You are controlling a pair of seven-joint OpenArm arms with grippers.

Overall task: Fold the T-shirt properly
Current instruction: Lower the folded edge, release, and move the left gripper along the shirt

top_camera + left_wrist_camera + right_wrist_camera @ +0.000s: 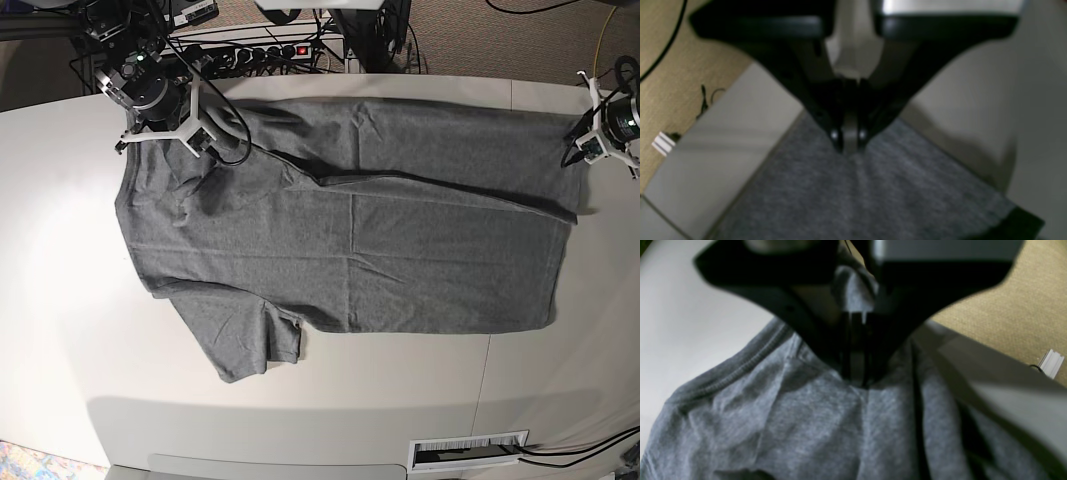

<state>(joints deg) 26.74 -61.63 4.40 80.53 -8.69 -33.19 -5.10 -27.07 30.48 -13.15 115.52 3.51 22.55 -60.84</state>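
Note:
The robot's right gripper will put the bunched shoulder fabric down near the T-shirt's collar end (181, 226), between the wrinkles and the front sleeve.
The heather-grey T-shirt (350, 250) lies spread across the white table (60, 300), collar to the left and hem to the right. Its far long edge is folded inward, and one sleeve (250, 345) sticks out toward the front. My right gripper (190, 140) is at the far left by the shoulder, shut on a bunch of shirt fabric (826, 413); the ribbed collar (740, 366) runs just beside the gripper (857, 380). My left gripper (580, 148) is at the far right, and in its own view it (850, 148) is shut on the hem corner (857, 193).
A power strip and cables (270, 50) lie behind the table's far edge. A white slotted panel (468, 452) sits at the front edge. Tan carpet (670, 83) shows beyond the table edge, with a small white block (662, 143) on it.

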